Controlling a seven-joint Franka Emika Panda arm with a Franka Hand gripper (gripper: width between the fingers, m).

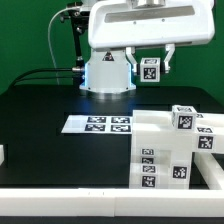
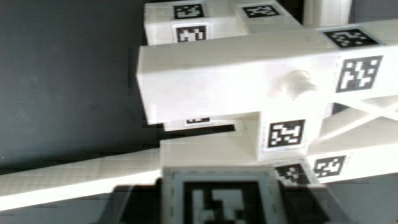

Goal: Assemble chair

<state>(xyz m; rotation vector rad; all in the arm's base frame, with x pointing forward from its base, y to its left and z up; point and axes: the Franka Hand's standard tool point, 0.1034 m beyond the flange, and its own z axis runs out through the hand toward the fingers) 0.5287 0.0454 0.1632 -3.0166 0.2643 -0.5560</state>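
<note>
I will release the small white tagged piece just behind the tagged block on top of the chair [image 1: 175, 102].
The partly built chair [image 1: 160, 150] is a cluster of matte white blocks and bars with black-and-white tags, standing at the front of the exterior view's right. In the wrist view it fills the frame as a flat slab [image 2: 222, 75] with tagged bars around it. My gripper [image 1: 150, 68] hangs above the chair. It is shut on a small white tagged chair piece [image 2: 217, 198]. Dark fingers [image 2: 139, 205] flank that piece. Its lower part is visible.
The marker board [image 1: 100, 124] lies flat on the black table left of the chair. A small white piece [image 1: 3, 155] sits at the exterior view's left edge. A white rail [image 1: 70, 195] runs along the table's front. The robot base [image 1: 108, 72] stands at the back.
</note>
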